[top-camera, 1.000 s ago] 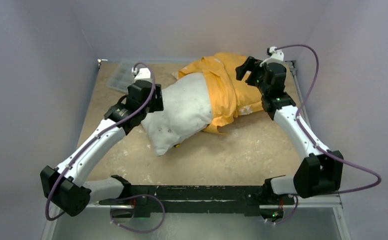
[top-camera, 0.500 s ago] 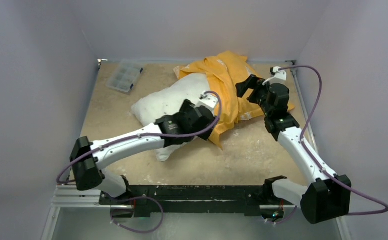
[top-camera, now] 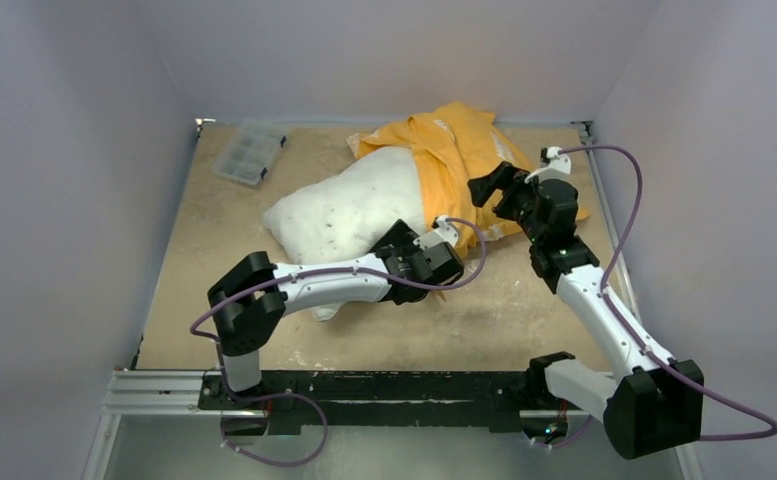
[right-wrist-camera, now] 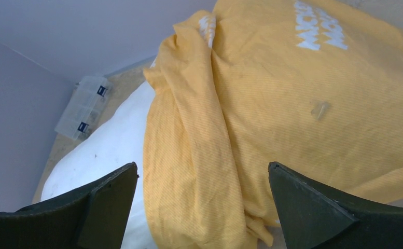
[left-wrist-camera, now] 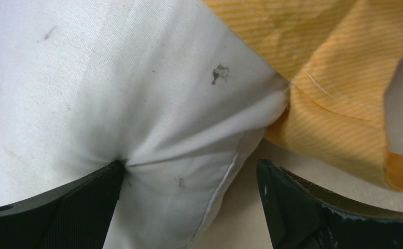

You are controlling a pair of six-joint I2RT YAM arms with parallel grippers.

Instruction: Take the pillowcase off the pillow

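Observation:
The near end of the long fold (top-camera: 463, 216) (right-wrist-camera: 224, 210) in the orange-yellow pillowcase is the next place for my right gripper to go and close.
The white pillow (top-camera: 339, 212) lies mid-table, its far right part still inside the orange-yellow pillowcase (top-camera: 456, 155), which is bunched toward the back right. My left gripper (top-camera: 409, 252) is open at the pillow's near right corner, next to the pillowcase's hem. In the left wrist view the pillow's corner (left-wrist-camera: 152, 124) sits between the jaws (left-wrist-camera: 189, 207); the left finger (left-wrist-camera: 69, 207) presses into it and the pillowcase's edge (left-wrist-camera: 339, 124) hangs just beyond. My right gripper (top-camera: 488, 186) is open above the bunched pillowcase (right-wrist-camera: 251, 119), holding nothing (right-wrist-camera: 202, 207).
A clear plastic organizer box (top-camera: 249, 153) stands at the back left and also shows in the right wrist view (right-wrist-camera: 82, 111). Grey walls close the table's back and sides. Bare sandy table surface (top-camera: 504, 300) lies in front of the pillow.
My left arm swung from the pillow's left side across to its near right corner and stretched low over the table. My right gripper shifted slightly nearer and stayed open.

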